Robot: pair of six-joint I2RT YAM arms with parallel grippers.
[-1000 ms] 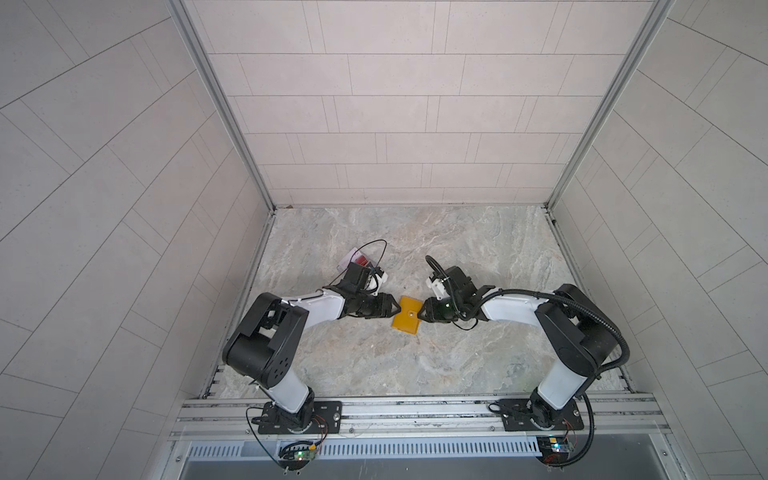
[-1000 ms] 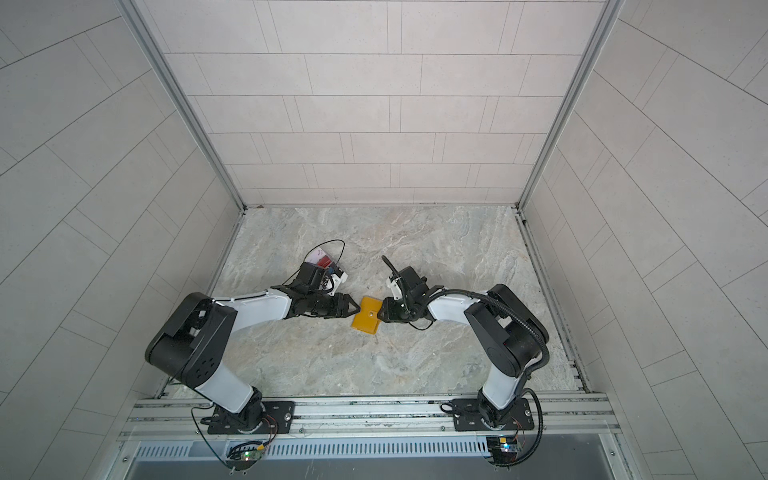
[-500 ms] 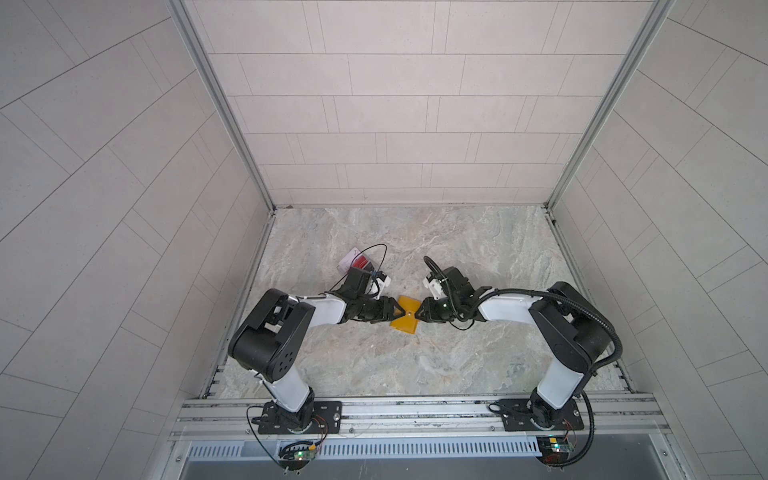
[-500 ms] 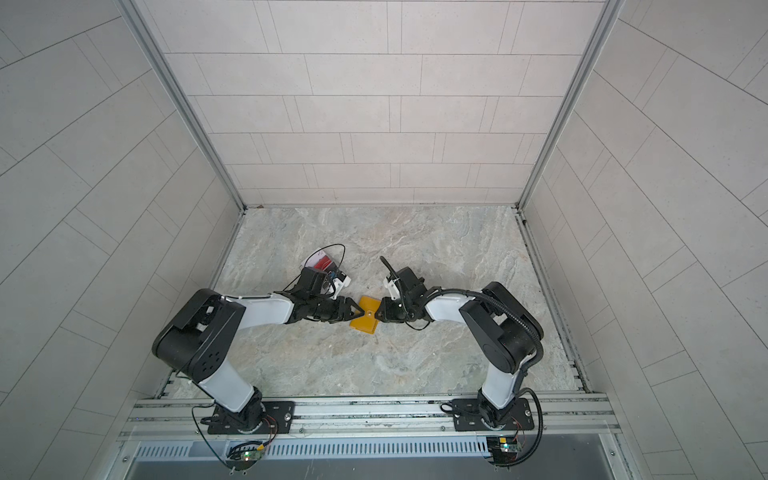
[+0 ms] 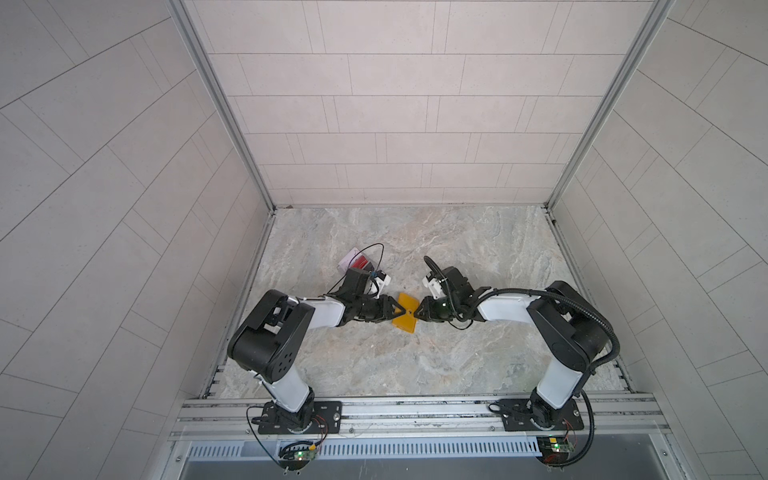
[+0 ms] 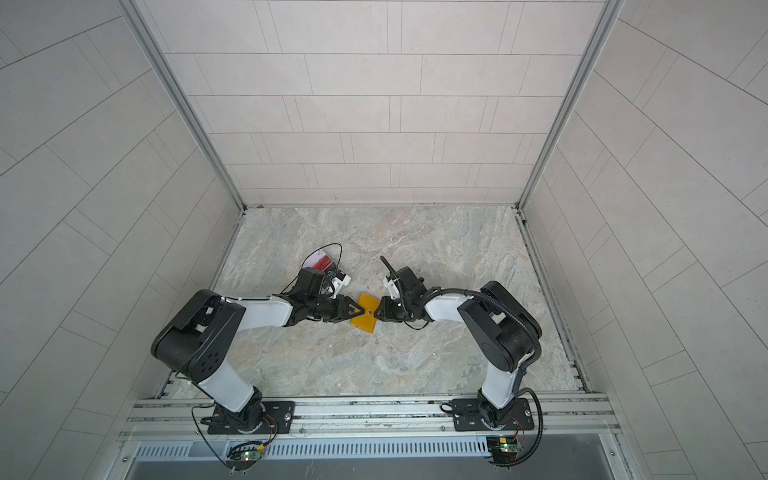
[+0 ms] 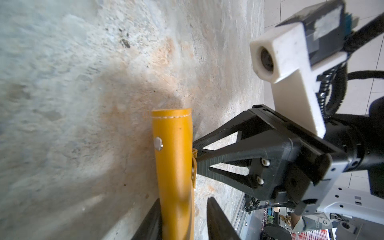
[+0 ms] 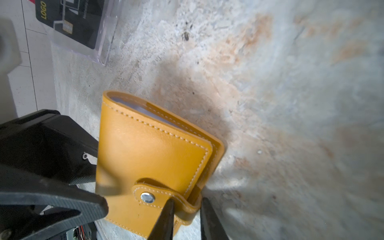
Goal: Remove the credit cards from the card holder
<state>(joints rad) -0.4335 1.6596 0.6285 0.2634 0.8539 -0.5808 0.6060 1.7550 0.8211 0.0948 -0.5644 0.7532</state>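
Observation:
My right gripper needs to take the tab by its snap end (image 8: 146,196) to peel it open, as it is pinching the tab's loop, away from the closed snap.
The mustard-yellow card holder (image 5: 405,318) (image 6: 365,318) sits closed at the middle of the floor, its tab snapped shut. In the left wrist view my left gripper (image 7: 185,200) straddles the holder's spine (image 7: 174,158); one finger touches it and a gap shows at the other. My right gripper (image 8: 188,200) is shut on the loop of the snap tab (image 8: 187,207). Bluish sleeves (image 8: 133,106) show at the holder's edge; any credit cards inside are hidden. In both top views the grippers (image 5: 397,311) (image 5: 417,312) meet at the holder from either side.
A clear plastic box (image 8: 104,41) with a black "LOGO" card (image 8: 68,18) lies beyond the holder. In both top views, red and whitish cards (image 5: 355,262) (image 6: 320,261) show behind the left arm. Side walls close in left and right.
My left gripper has moved in onto the holder's left edge and its jaws have narrowed. The right jaws have closed in on the snap tab. The holder has shifted slightly.

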